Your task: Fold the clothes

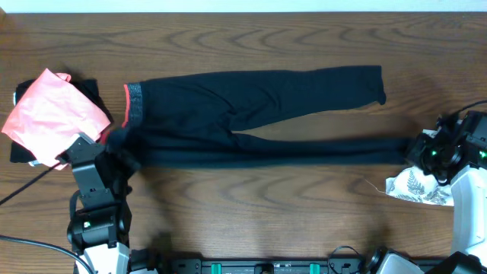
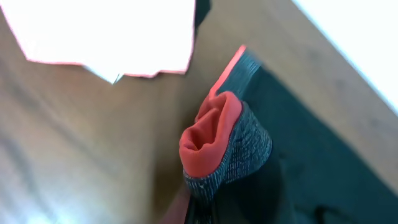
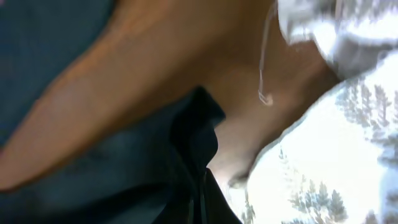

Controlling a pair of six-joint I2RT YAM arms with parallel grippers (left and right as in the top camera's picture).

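Note:
I will release the near leg's hem with my right gripper on top of the other legging leg's hem (image 1: 370, 90).
Long black leggings (image 1: 259, 114) lie spread across the wooden table, with the grey waistband (image 1: 134, 104), edged coral-red, at the left. One leg ends at the upper right (image 1: 373, 85). The other leg runs right to my right gripper (image 1: 417, 150), which is shut on its hem (image 3: 189, 149). My left gripper (image 1: 116, 144) is shut on the near corner of the waistband, and in the left wrist view the band bunches up grey and coral (image 2: 227, 146). Cloth hides both grippers' fingertips in the wrist views.
A coral-pink cloth (image 1: 52, 116) lies on a black garment (image 1: 93, 91) at the far left, and shows bright in the left wrist view (image 2: 106, 28). A white leaf-print cloth (image 1: 415, 188) sits beside the right gripper (image 3: 329, 168). A cable (image 1: 23, 190) runs at the front left.

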